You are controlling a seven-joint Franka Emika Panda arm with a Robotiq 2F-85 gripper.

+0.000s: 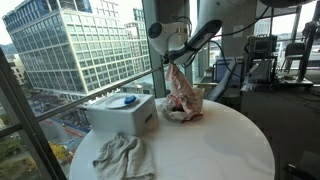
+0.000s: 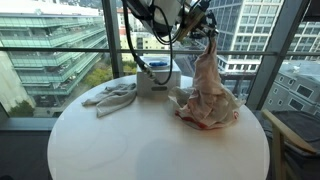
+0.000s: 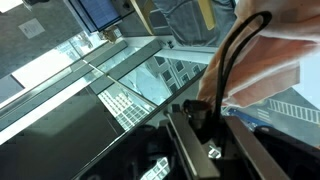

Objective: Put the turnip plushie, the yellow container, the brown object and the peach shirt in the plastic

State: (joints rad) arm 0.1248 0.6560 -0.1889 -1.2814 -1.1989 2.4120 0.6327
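The robot's gripper should release the peach shirt in the plastic bag [image 1: 182, 110] next to the white box on the table.
A clear plastic bag [image 1: 184, 97] stands on the round white table [image 1: 225, 150], with peach-coloured cloth drawn up to a point above it. It shows in both exterior views [image 2: 208, 98]. My gripper [image 1: 172, 63] is shut on the top of the peach cloth and holds it up, as also seen in an exterior view [image 2: 208, 34]. In the wrist view the fingers [image 3: 202, 116] close by peach cloth at the upper right. The turnip plushie, yellow container and brown object cannot be made out; the bag's contents are blurred.
A white box [image 1: 122, 116] with a blue thing [image 1: 128, 101] on top stands at the table's window side [image 2: 155, 82]. A crumpled grey-white cloth [image 1: 120, 156] lies beside it [image 2: 115, 97]. Glass windows stand close behind the table.
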